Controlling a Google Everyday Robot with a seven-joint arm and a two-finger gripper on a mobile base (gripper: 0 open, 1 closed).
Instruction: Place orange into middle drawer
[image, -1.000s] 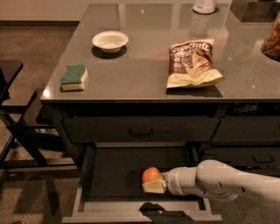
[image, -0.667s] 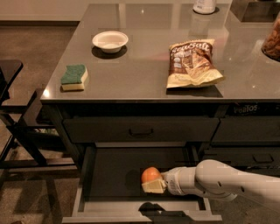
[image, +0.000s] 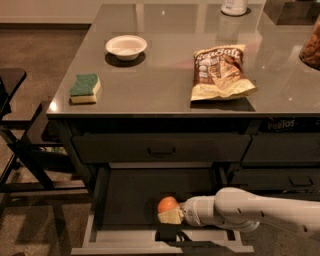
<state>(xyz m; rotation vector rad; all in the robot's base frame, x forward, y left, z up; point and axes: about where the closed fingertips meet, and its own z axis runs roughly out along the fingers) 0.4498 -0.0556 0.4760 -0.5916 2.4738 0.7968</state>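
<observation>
The robot's gripper will release the orange on the dark bottom of the open middle drawer, just behind the middle of the drawer's front edge (image: 162, 217).
The orange (image: 167, 204) is a small round orange-red fruit inside the open middle drawer (image: 125, 200), near its front middle, low over the dark floor. My gripper (image: 170, 215) reaches in from the right on a white arm (image: 250, 210). Its pale fingers (image: 171, 216) sit right under and against the orange. The drawer is pulled out below the counter, with paler grey side walls and a front lip (image: 150, 247).
On the counter stand a white bowl (image: 126, 47), a green and yellow sponge (image: 84, 88) and a chip bag (image: 220, 73). A closed drawer with a handle (image: 161, 148) is above the open one. Dark chair frames (image: 20, 145) stand at the left.
</observation>
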